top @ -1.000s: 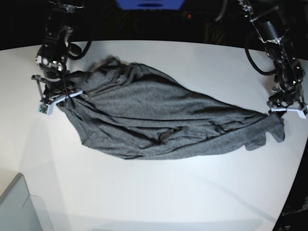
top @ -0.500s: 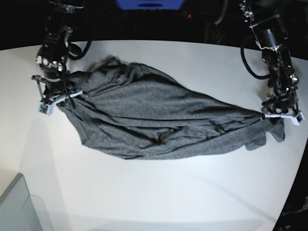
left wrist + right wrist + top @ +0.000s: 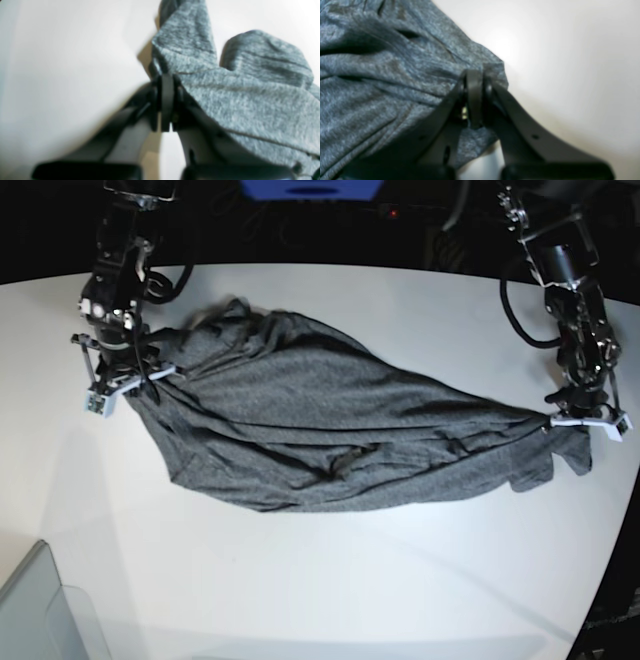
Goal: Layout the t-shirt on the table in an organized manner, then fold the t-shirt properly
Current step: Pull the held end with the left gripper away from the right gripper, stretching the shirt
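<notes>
My left gripper has the t-shirt's edge pinched. It will let go of that edge high above the bare table (image 3: 512, 566) in front of the t-shirt's grey flaps.
The dark heather-grey t-shirt (image 3: 320, 430) lies rumpled and stretched sideways across the white table (image 3: 330, 580). At the shirt's right end, my left gripper (image 3: 585, 420) is shut on the cloth. The left wrist view shows the left gripper (image 3: 166, 82) with jaws together, pinching an edge of the t-shirt (image 3: 250, 105). On the left, my right gripper (image 3: 122, 385) is shut on the shirt's bunched left end. In the right wrist view the right gripper (image 3: 473, 80) clamps a fold of the t-shirt (image 3: 382, 75) just above the table (image 3: 570, 62).
A translucent grey bin corner (image 3: 40, 610) sits at the front left of the table. The table's curved edge (image 3: 610, 580) runs close to the shirt's right end. Dark cables and arm bases stand along the far edge.
My left gripper has come down a little toward the shirt's right end and closed on the cloth. The right gripper has stayed shut on the left end, shifting only slightly.
</notes>
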